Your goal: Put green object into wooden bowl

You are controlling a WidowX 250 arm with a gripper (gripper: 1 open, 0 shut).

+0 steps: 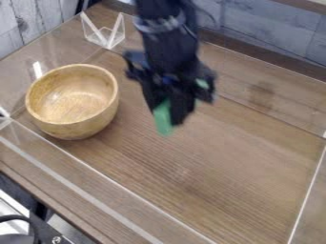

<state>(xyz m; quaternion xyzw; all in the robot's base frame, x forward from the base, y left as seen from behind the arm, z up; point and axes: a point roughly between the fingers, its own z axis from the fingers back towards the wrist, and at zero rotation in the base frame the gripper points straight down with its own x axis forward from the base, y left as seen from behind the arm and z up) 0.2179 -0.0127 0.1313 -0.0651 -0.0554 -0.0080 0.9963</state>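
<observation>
Next, my gripper lets go of the green object inside the wooden bowl [84, 102], toward the bowl's open-table side.
The green object [165, 119] hangs upright in the air, its lower end showing below my gripper [171, 103], which is shut on its upper part. The black arm comes down from the top of the picture, blurred by motion, with the gripper pointing down. The wooden bowl [71, 100] stands on the table at the left, round, light tan and with nothing inside. My gripper is a short way to the right of the bowl's rim and higher than it.
The wooden table [242, 162] is ringed by a low clear plastic wall [76, 186] along the front and sides. A small clear stand [102, 29] sits at the back left, behind the bowl.
</observation>
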